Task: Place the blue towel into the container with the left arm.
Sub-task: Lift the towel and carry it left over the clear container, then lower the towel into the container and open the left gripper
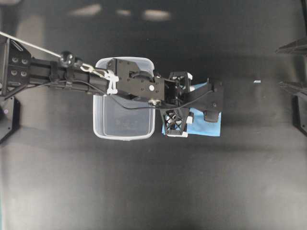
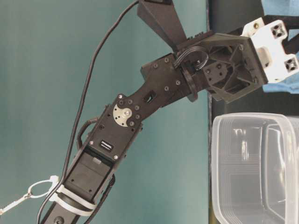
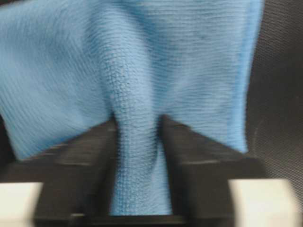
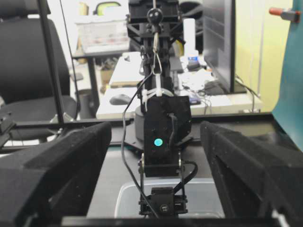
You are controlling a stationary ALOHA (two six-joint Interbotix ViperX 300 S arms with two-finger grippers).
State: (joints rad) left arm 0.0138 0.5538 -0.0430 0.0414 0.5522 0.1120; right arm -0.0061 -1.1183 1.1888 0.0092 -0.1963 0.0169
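Next, my left gripper should lift the blue towel, carry it over the clear container and release it from above, slightly toward the container's near rim [image 1: 125,109].
The blue towel [image 1: 206,123] lies on the black table just right of the container [image 1: 120,120], a clear tub. The left arm [image 1: 134,84] reaches over the tub's far half, and its gripper [image 1: 178,101] points down at the towel's left part. In the left wrist view the left gripper [image 3: 139,127] is shut on a pinched-up ridge of the towel [image 3: 180,56], which rises between the two black fingers [image 3: 90,151]. The right gripper [image 1: 290,67] stays at the right edge, open and holding nothing; its wide-apart gripper tips [image 4: 155,130] frame the left arm [image 4: 163,127] and the tub [image 4: 208,194].
The table-level view shows the tub's rim [image 2: 252,119] close by, the left arm's wrist [image 2: 219,65] above it, and blue cloth [image 2: 287,81] behind. A small white mark [image 1: 257,82] lies on the black table between the towel and the right gripper.
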